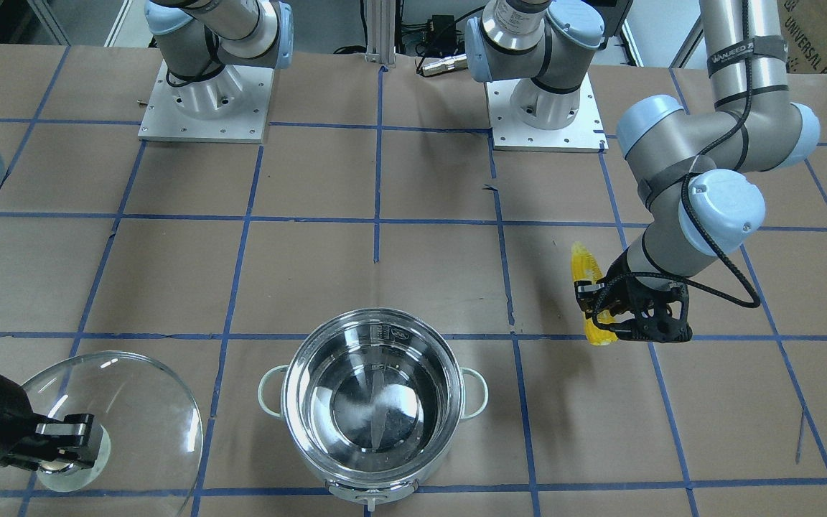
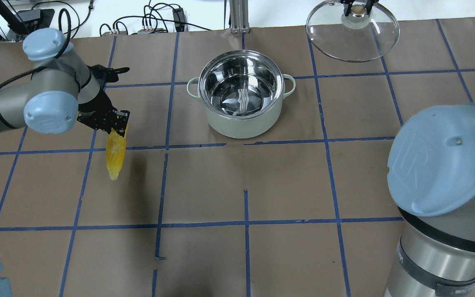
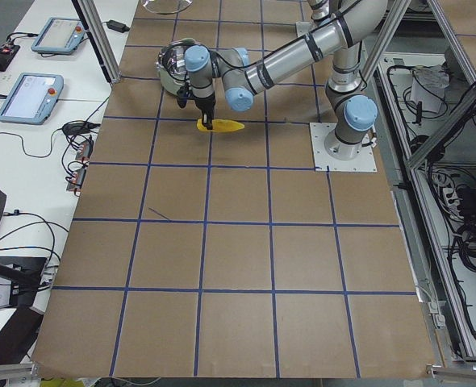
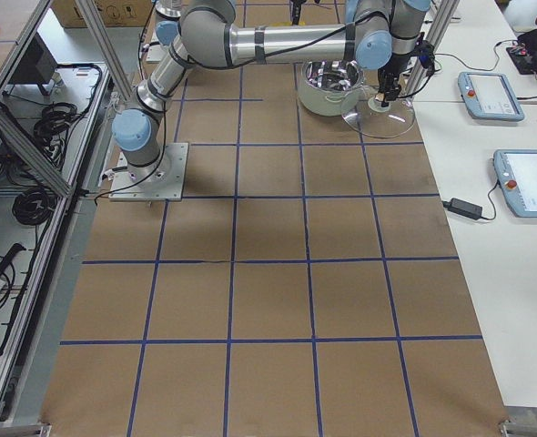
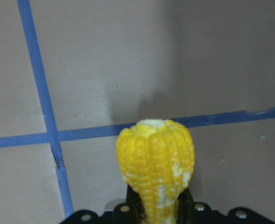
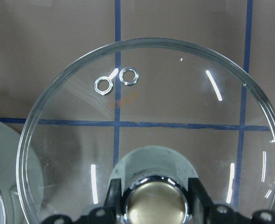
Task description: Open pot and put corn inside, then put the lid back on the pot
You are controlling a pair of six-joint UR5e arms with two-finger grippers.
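Observation:
The yellow corn, now held well to the pot's side, will be released by my left gripper from above the shiny bottom of the steel pot (image 1: 375, 418), there between the pot's handles.
The steel pot (image 1: 377, 402) stands open and empty at the middle of the table; it also shows in the overhead view (image 2: 241, 123). My left gripper (image 1: 604, 316) is shut on the yellow corn (image 1: 586, 266) and holds it above the table, well to the side of the pot. In the overhead view the corn (image 2: 116, 156) hangs pointed end out from the left gripper (image 2: 116, 123). My right gripper (image 1: 69, 445) is shut on the knob (image 6: 154, 205) of the glass lid (image 1: 133, 402) and holds it off to the pot's other side (image 2: 353, 41).
Brown paper with blue tape grid lines (image 2: 245, 144) covers the table. The two arm bases (image 1: 205, 100) (image 1: 546, 108) stand at the robot's edge. Cables and a post (image 2: 237, 16) lie past the far edge.

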